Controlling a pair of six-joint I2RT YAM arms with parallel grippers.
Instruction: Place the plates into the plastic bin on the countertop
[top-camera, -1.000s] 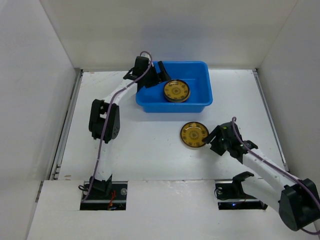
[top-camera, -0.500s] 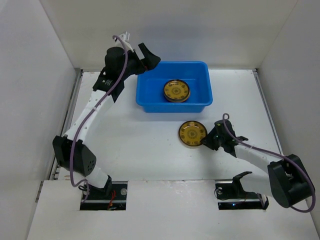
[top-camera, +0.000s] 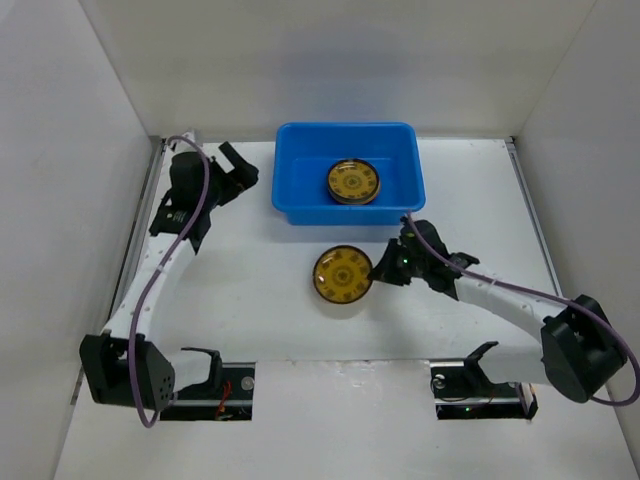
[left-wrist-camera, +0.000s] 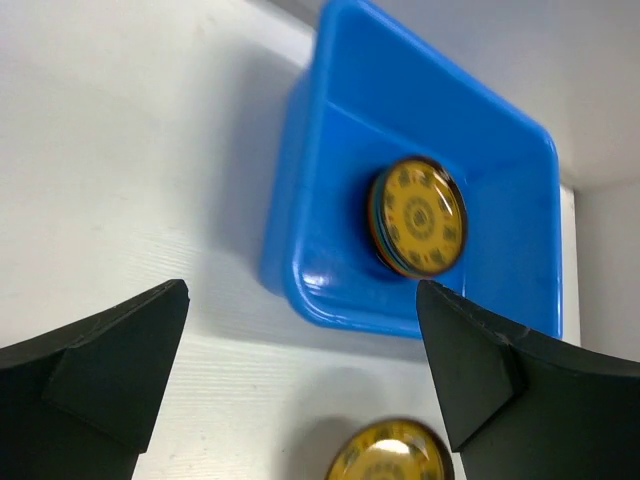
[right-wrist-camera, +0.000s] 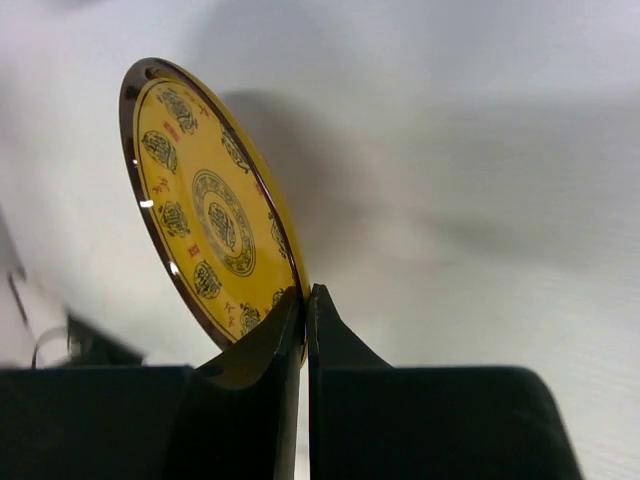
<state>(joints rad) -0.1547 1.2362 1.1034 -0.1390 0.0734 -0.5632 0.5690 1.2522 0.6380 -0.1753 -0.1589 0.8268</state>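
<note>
Next, I let go of the yellow-brown patterned plate with my right gripper on top of the stack of plates (top-camera: 353, 180) in the plastic bin.
A yellow-brown patterned plate (top-camera: 342, 274) (right-wrist-camera: 205, 215) hangs just above the white countertop (top-camera: 250, 290), in front of the plastic bin. My right gripper (top-camera: 381, 268) (right-wrist-camera: 305, 295) is shut on its right rim, and a shadow lies under it. The blue plastic bin (top-camera: 300, 190) (left-wrist-camera: 330, 180) stands at the back centre. It holds a stack of plates (top-camera: 353, 182) (left-wrist-camera: 418, 215) with a yellow-brown patterned one on top. My left gripper (top-camera: 240, 168) (left-wrist-camera: 300, 300) is open and holds nothing, off the bin's left side. The held plate (left-wrist-camera: 390, 455) shows at the bottom of the left wrist view.
White walls (top-camera: 60, 150) close in the countertop on the left, back and right. Both arm bases (top-camera: 210, 375) sit at the near edge. The left arm (top-camera: 160, 260) stretches along the left side of the surface.
My right gripper closed on the plate's rim and carried it left, away from its earlier spot. The left arm swung from the bin's left corner out to the left.
</note>
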